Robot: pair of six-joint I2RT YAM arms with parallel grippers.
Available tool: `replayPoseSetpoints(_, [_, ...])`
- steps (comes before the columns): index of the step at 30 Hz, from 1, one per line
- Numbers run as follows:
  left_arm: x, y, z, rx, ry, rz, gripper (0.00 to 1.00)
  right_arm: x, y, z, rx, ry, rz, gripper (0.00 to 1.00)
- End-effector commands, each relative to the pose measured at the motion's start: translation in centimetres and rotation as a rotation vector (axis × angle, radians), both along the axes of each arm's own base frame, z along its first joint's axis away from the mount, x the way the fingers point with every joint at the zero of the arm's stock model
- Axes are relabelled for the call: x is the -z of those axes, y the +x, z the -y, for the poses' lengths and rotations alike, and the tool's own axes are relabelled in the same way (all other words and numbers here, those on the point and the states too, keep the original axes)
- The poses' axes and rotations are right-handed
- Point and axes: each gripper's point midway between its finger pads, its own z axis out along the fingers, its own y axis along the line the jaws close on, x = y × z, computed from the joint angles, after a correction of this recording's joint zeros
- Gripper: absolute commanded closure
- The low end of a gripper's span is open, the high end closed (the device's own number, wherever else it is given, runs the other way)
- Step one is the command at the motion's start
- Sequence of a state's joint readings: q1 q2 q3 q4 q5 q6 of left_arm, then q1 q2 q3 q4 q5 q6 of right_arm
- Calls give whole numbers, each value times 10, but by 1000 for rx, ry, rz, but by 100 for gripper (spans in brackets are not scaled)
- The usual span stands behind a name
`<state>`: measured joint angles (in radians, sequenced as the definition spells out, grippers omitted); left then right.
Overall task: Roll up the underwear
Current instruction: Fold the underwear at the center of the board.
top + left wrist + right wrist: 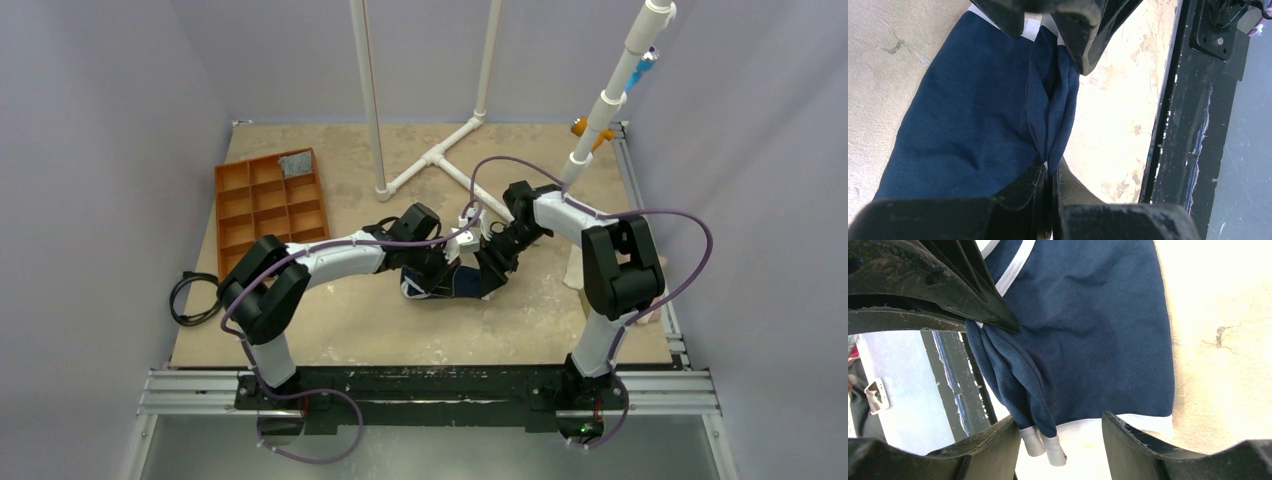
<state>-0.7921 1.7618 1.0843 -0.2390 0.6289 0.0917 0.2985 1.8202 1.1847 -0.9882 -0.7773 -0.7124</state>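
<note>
The left gripper pinches the end of the fold into a narrow bunch, so it should open, let the fold spread and take the white trim [1046, 164] before rolling on.
The navy-blue underwear [462, 284] with white trim lies on the tan table between the arms. In the left wrist view the underwear [968, 115] lies flat, with one edge gathered into a raised fold. My left gripper [1050, 164] is shut on one end of that fold, and it also shows in the top view [432, 268]. My right gripper [1058, 417] is open around the other end of the underwear [1098, 330]. The fold's white band ends hang between its fingers, close to the left finger [993, 445]. The right gripper also shows in the top view [492, 266].
An orange compartment tray [222, 215] stands at the back left with a grey cloth [296, 163] in one corner cell. A white PVC pipe frame [420, 165] stands behind the arms. A pale cloth [575, 268] lies by the right arm. The black rail [1178, 125] runs along the near edge.
</note>
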Motion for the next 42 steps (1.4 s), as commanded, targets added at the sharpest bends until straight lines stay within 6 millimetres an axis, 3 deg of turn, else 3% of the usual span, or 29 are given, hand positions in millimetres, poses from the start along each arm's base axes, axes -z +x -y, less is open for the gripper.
replayPoseSetpoints(1, [-24, 6, 7, -8, -78, 26, 100, -14, -2, -4, 0, 39, 15, 42])
replayPoseSetpoints(5, [-22, 7, 8, -16, -75, 14, 100, -16, -7, -7, -24, 55, -7, 52])
replayPoseSetpoints(12, [-18, 1, 4, 30, -80, -7, 100, -17, -12, -8, -47, 71, -37, 87])
replayPoseSetpoints(15, [-16, -6, 2, 75, -91, -13, 99, -20, -12, -9, -46, 78, -42, 97])
replayPoseSetpoints(22, [-12, -25, -4, 169, -131, -24, 76, -29, -12, -13, -47, 105, -72, 100])
replayPoseSetpoints(30, [-8, -18, -7, 137, -145, 62, 53, -25, -15, -10, -45, 100, -97, 100])
replayPoseSetpoints(37, [-7, 4, -10, 40, -149, 198, 46, -27, -18, -7, -59, 123, -130, 100])
replayPoseSetpoints(42, [-2, 8, -11, 39, -142, 229, 40, -28, -16, -6, -59, 129, -131, 100])
